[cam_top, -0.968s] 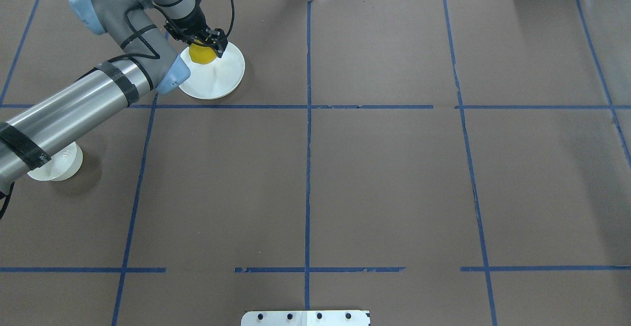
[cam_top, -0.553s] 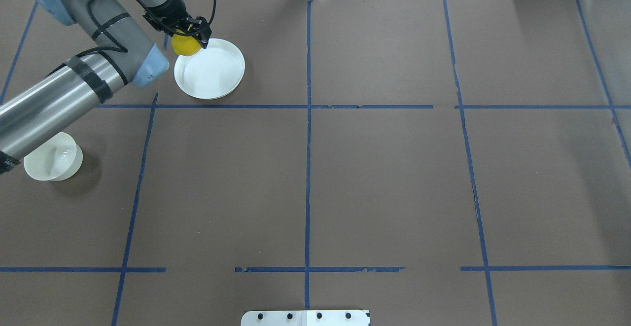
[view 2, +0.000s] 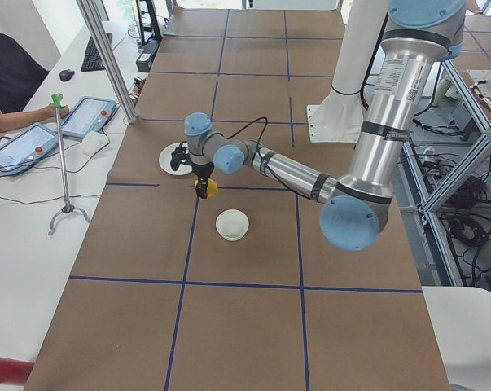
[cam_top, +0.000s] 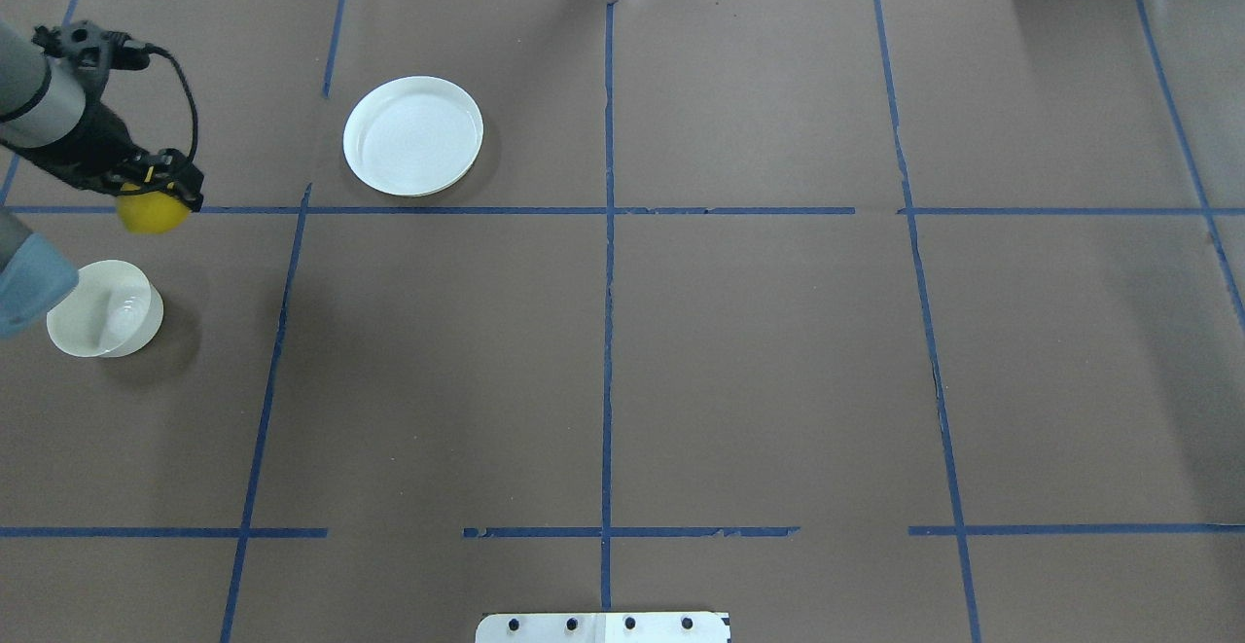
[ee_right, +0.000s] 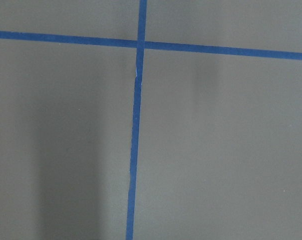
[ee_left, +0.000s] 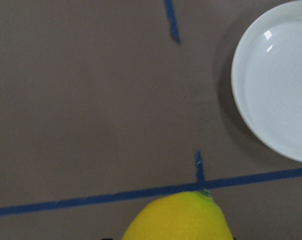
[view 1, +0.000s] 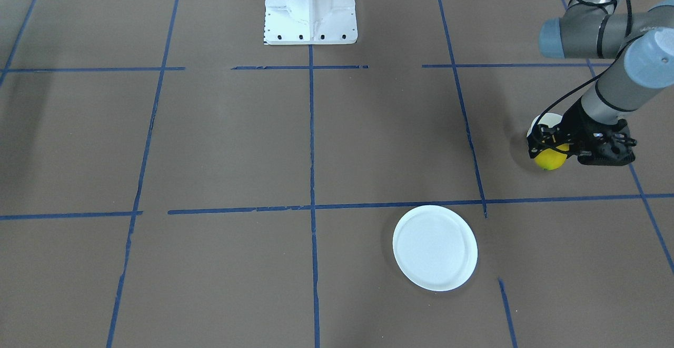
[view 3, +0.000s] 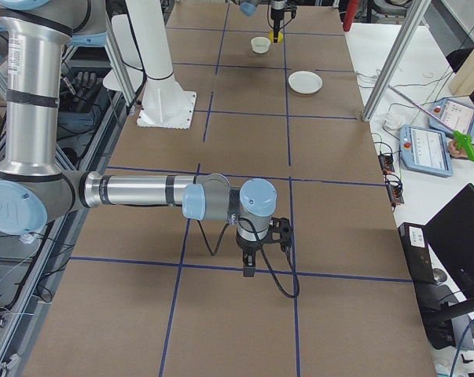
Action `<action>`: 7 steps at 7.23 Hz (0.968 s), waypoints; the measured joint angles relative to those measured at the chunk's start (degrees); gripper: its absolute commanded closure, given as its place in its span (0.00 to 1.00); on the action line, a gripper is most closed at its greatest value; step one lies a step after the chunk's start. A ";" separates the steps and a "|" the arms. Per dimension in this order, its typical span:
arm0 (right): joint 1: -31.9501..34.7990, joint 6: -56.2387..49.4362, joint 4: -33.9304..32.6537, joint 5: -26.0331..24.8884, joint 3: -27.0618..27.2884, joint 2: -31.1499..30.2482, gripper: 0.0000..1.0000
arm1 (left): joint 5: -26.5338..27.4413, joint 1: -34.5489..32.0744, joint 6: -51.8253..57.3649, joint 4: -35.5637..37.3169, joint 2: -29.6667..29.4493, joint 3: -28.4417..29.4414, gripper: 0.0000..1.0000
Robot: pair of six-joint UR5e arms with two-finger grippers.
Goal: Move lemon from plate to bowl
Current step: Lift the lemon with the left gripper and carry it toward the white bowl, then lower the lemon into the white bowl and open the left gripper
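The robot's left gripper will release the yellow lemon in the middle of the small cream bowl [view 1: 555, 137].
My left gripper [cam_top: 161, 194] is shut on the yellow lemon [cam_top: 151, 217] and holds it in the air over the table's left part. It hangs just beyond the small cream bowl [cam_top: 105, 308], which is empty. In the front view the lemon [view 1: 550, 160] covers part of the bowl [view 1: 543, 119]. The white plate [cam_top: 413, 135] lies empty, far to the right of the lemon. The left wrist view shows the lemon [ee_left: 183, 220] at the bottom and the plate [ee_left: 276, 85] at the right. My right gripper [view 3: 248, 271] shows only in the right side view, low over the table; I cannot tell if it is open.
Blue tape lines divide the brown table cover. The white robot base mount [view 1: 310, 6] stands at the robot's side of the table. A metal post [view 2: 107, 57] and operator tablets [view 2: 82, 116] stand beyond the table's far edge.
My left gripper has carried the lemon off the plate's rim, leftward and back toward the robot, to a spot near the bowl. The plate is now empty.
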 measured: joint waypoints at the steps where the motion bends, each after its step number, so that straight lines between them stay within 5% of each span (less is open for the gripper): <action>1: 0.00 0.00 0.00 0.00 0.00 0.00 0.00 | -0.06 0.01 -1.08 -4.12 5.00 -1.04 1.00; 4: 0.00 0.00 0.00 0.00 0.00 0.00 0.00 | 0.36 0.52 -7.74 -16.75 12.75 0.42 1.00; 7: 0.00 0.00 0.00 0.00 0.00 0.00 0.00 | 0.47 1.04 -8.66 -18.15 12.52 1.21 1.00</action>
